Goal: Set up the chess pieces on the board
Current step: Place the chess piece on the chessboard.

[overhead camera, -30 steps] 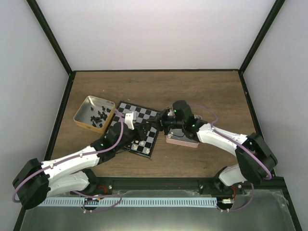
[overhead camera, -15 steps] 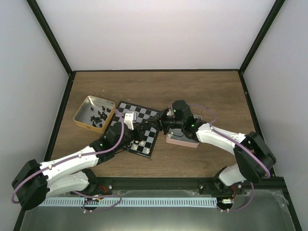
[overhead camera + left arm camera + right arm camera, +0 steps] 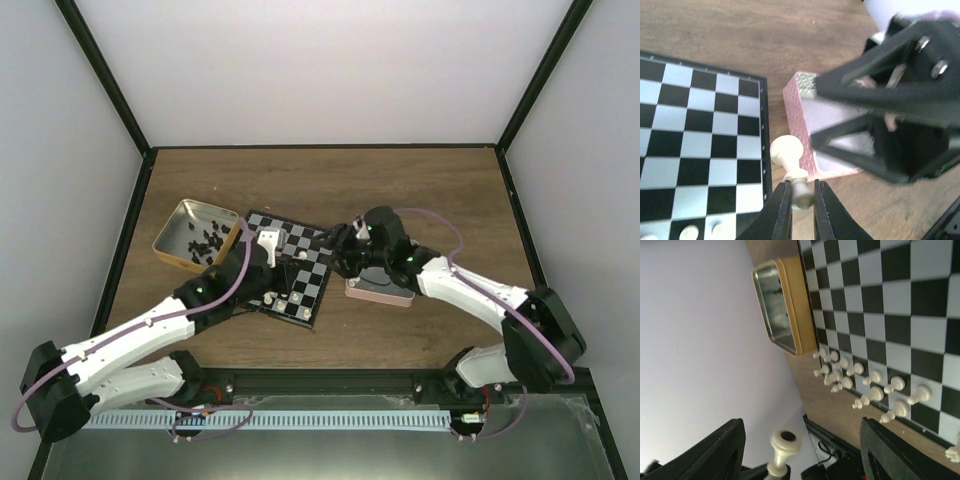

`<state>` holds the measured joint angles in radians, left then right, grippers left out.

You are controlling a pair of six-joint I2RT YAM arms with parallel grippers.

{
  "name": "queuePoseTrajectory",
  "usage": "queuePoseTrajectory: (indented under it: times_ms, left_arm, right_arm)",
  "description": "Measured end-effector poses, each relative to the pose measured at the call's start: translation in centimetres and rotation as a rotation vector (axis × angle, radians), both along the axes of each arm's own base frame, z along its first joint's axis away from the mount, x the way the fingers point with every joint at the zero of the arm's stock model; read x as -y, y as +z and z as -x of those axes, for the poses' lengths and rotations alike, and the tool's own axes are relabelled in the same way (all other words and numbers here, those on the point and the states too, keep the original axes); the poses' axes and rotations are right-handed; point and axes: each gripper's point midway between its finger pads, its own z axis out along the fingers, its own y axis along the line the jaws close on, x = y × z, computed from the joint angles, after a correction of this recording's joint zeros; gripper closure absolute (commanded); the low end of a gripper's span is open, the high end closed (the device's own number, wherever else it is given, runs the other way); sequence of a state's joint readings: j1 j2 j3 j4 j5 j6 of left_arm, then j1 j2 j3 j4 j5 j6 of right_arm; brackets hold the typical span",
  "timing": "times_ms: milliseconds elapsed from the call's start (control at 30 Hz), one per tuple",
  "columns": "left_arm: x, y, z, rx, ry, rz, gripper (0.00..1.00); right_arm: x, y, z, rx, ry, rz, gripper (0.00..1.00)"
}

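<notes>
I will set the cream-white chess piece on a light square in the board's near-edge row (image 3: 256,298) with my left gripper.
My left gripper (image 3: 802,200) is shut on a cream-white chess piece (image 3: 792,162), pinched at its narrow top with the round base pointing away. It hangs by the right rim of the board (image 3: 300,240), close to my right gripper (image 3: 340,255). The right gripper (image 3: 802,455) is open, and the held piece (image 3: 782,447) shows between its wide-apart fingers (image 3: 715,450) without touching them. Several white chess pieces (image 3: 865,390) stand along one edge of the board (image 3: 890,305), seen in the top view as small white pieces (image 3: 285,298) at the near edge.
A pink tin (image 3: 378,290) lies just right of the board, under the right arm; its corner (image 3: 800,110) sits beside the board (image 3: 700,125). A gold tin (image 3: 195,235) with black pieces stands at the board's left. Black frame posts bound the table.
The left gripper shut on the white piece and the right gripper then opened off it. The left arm shifted slightly to the left, away from the right arm.
</notes>
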<state>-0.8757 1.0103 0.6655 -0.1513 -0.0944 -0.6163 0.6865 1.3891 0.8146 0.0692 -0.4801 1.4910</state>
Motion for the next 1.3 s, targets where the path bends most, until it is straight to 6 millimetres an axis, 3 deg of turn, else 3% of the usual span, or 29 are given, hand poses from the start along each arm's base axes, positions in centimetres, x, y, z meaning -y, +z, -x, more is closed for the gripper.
queuePoseTrajectory:
  times_ms: [267, 533, 1067, 1300]
  left_arm:
    - [-2.8, -1.7, 3.3, -0.231, -0.044, -0.242, 0.96]
    - [-6.9, -5.0, 5.5, -0.436, -0.021, -0.464, 0.96]
    - [-10.6, -10.2, 6.6, -0.662, 0.006, -0.594, 0.96]
    - [-12.1, -11.8, 4.8, -0.732, 0.054, -0.569, 0.95]
  right_arm:
    - [4.8, 2.6, -1.8, 0.160, -0.157, 0.095, 0.35]
    - [7.3, 2.3, -1.6, 0.217, -0.224, 0.191, 0.35]
    - [8.6, 0.7, -1.4, 0.209, -0.243, 0.254, 0.35]
    - [8.8, 0.2, -1.2, 0.204, -0.244, 0.260, 0.35]
